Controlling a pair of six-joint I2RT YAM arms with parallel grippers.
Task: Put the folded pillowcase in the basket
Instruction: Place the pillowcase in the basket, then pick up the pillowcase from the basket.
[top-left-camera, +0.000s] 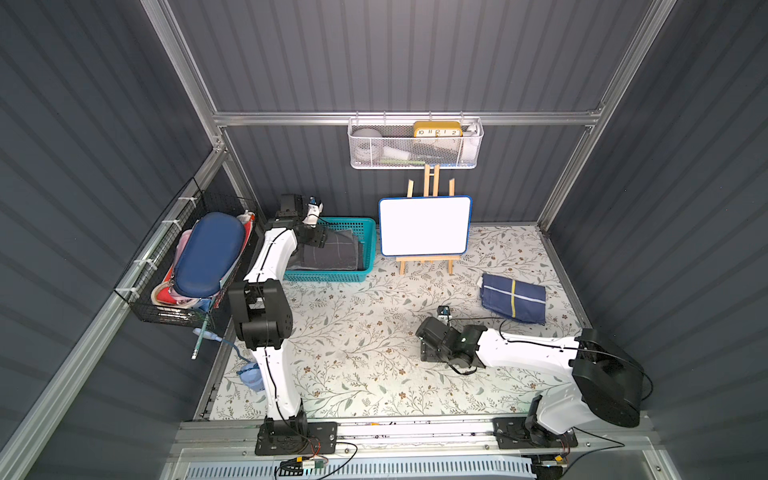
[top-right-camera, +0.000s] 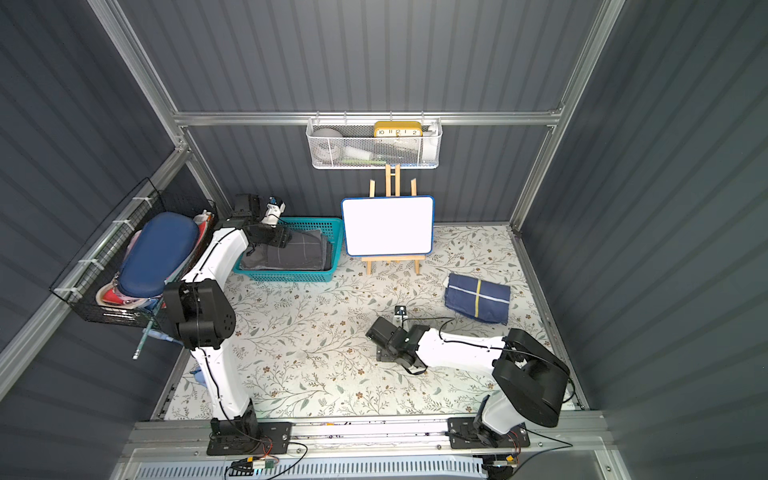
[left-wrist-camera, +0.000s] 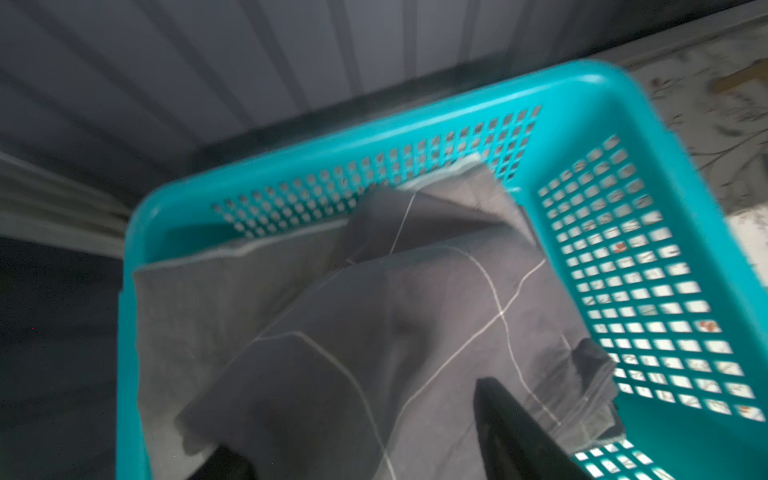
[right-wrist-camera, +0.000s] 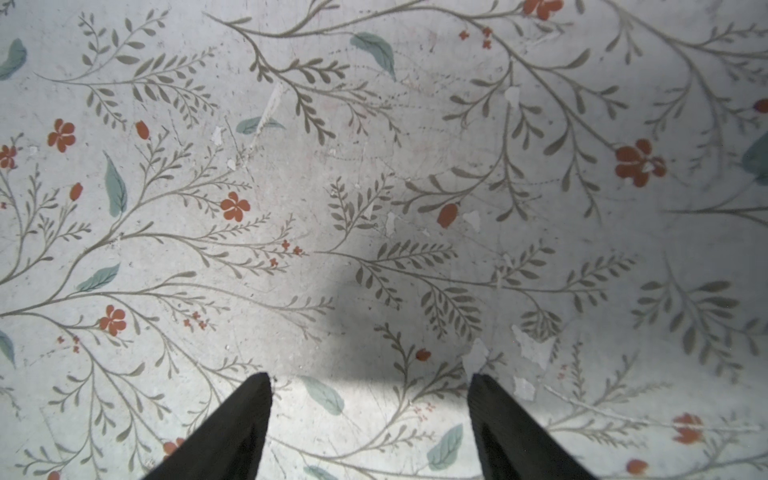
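Observation:
The grey pillowcase is lying crooked in the teal basket with a bunched fold, so my left gripper will reach down, grab its loose edge (left-wrist-camera: 196, 420) and spread it toward the back.
The teal basket (top-left-camera: 368, 249) (top-right-camera: 337, 243) stands at the back left of the table. A folded grey pillowcase (top-left-camera: 336, 251) (top-right-camera: 301, 251) with thin white grid lines lies inside it, all of it within the rim. In the left wrist view the pillowcase (left-wrist-camera: 374, 316) fills the basket (left-wrist-camera: 374, 133), and my left gripper (left-wrist-camera: 353, 419) (top-left-camera: 313, 239) hovers over it, open, its black fingers wide apart on either side of the cloth. My right gripper (right-wrist-camera: 369, 376) (top-left-camera: 430, 351) is open above the bare floral tabletop, holding nothing.
A folded navy cloth (top-left-camera: 513, 297) with white and yellow stripes lies at the right. A whiteboard on a wooden easel (top-left-camera: 424, 226) stands beside the basket. A black wire basket (top-left-camera: 195, 266) hangs on the left wall, a white mesh rack (top-left-camera: 415, 145) on the back wall.

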